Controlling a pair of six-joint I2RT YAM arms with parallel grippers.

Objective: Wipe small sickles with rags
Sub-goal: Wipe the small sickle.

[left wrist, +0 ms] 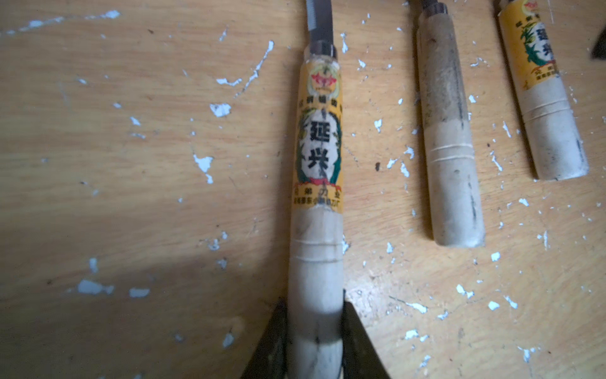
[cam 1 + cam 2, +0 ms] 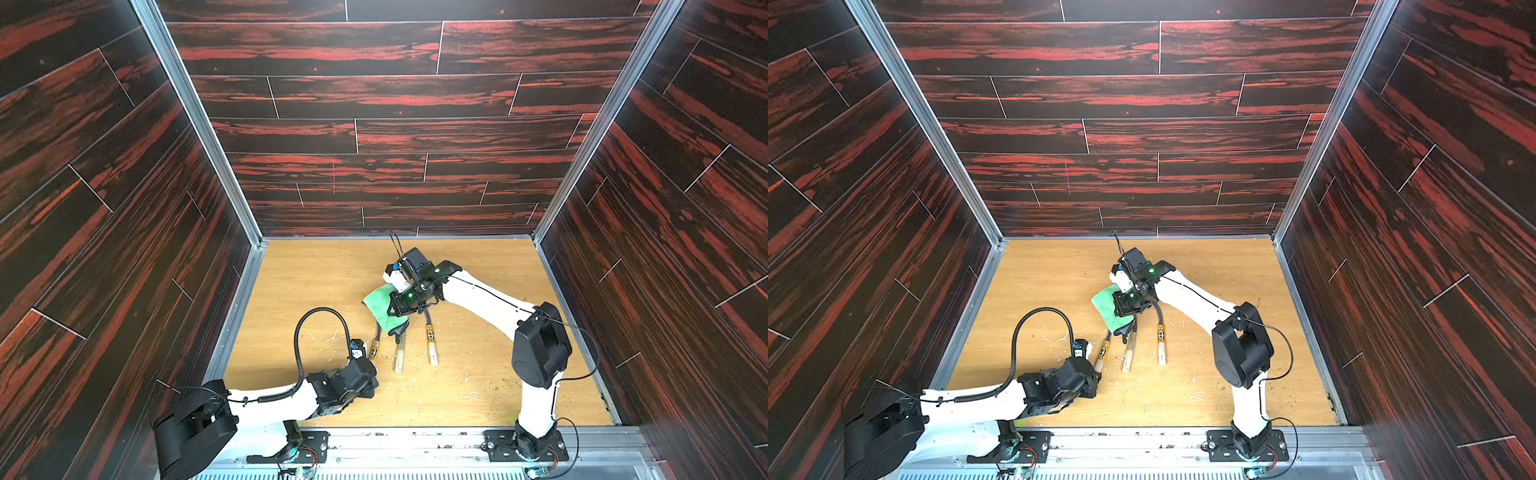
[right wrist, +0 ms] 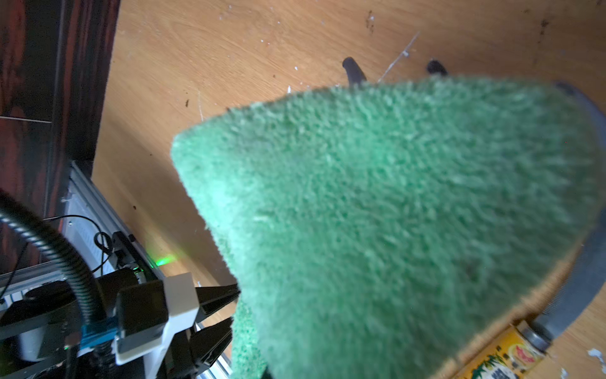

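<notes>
Next, my left gripper opens and takes the handle by the label's lower edge (image 1: pixel 316 211), because it now pinches the sickle's handle at its end, far from the blade.
Three small sickles lie side by side on the wooden table, handles toward the front: a labelled left one (image 2: pixel 374 350) (image 2: pixel 1104 351) (image 1: pixel 319 147), a plain middle one (image 2: pixel 399 357) (image 1: pixel 449 164) and a labelled right one (image 2: pixel 431 345) (image 1: pixel 544 115). My left gripper (image 2: pixel 371 364) (image 1: pixel 316 334) is shut on the butt of the left sickle's handle, its fingers (image 1: pixel 357 344) pressed against both sides. The green rag (image 2: pixel 380 305) (image 2: pixel 1106 305) (image 3: pixel 393 213) is held in the air above the sickles, and my right gripper (image 2: pixel 394 311) is shut on it. The rag hides the right jaws in the right wrist view.
White flecks and scratches dot the table (image 2: pixel 478 374). Dark red panelled walls (image 2: pixel 124 249) close in the left, right and back sides. A metal rail (image 2: pixel 415 436) with both arm bases runs along the front. The left arm's cable hose (image 2: pixel 320 311) arches above the table.
</notes>
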